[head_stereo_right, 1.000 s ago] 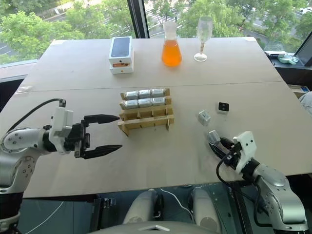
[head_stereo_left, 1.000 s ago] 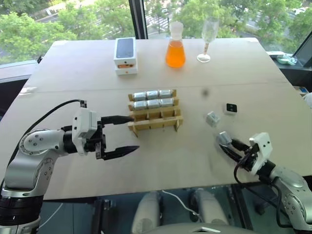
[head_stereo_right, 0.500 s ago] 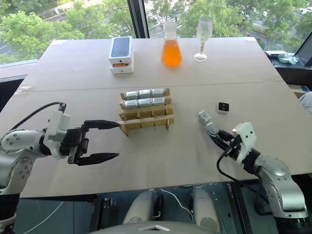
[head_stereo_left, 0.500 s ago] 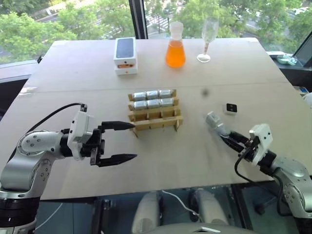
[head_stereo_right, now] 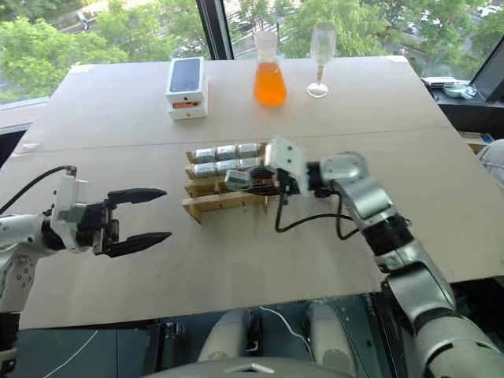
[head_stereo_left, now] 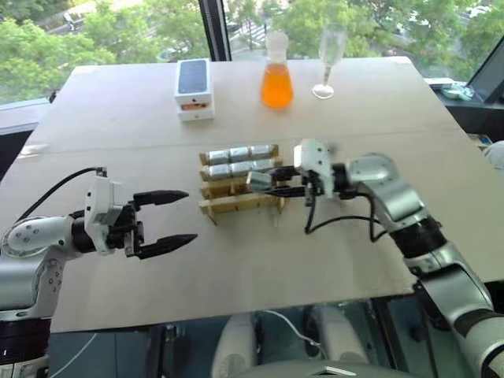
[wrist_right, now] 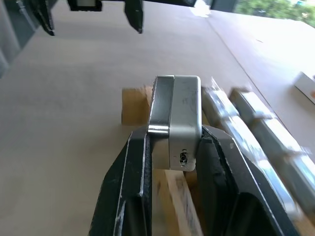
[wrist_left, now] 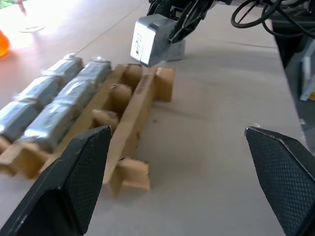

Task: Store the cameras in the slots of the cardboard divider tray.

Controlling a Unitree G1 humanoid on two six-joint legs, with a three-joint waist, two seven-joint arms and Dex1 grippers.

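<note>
The robot's right gripper should set the silver-grey camera down next to the wrapped cameras, in the bare end slot (head_stereo_left: 220, 189) (wrist_right: 181, 117) nearest the left gripper. The camera is still just above the tray.
The cardboard divider tray (head_stereo_left: 236, 205) sits mid-table. Its two back rows hold several silver wrapped cameras (head_stereo_left: 240, 154); the single front row stands bare. My right gripper (head_stereo_left: 272, 183) reaches in from the right, shut on one silver-grey camera (head_stereo_left: 259, 179) held just above the tray's right end. In the right wrist view that camera (wrist_right: 176, 115) is pinched between both fingers (wrist_right: 133, 172) over a cardboard strip. My left gripper (head_stereo_left: 161, 220) is open, left of the tray and apart from it. The left wrist view shows the tray (wrist_left: 133, 108) and the held camera (wrist_left: 150, 32).
At the table's back stand a white phone box (head_stereo_left: 194, 87), a flask of orange liquid (head_stereo_left: 277, 79) and a wine glass (head_stereo_left: 327, 55). A black cable hangs from my right wrist beside the tray.
My right gripper has swung from the table's front right up and left to the tray, carrying the camera. My left gripper has drawn back leftward from the tray, still open.
</note>
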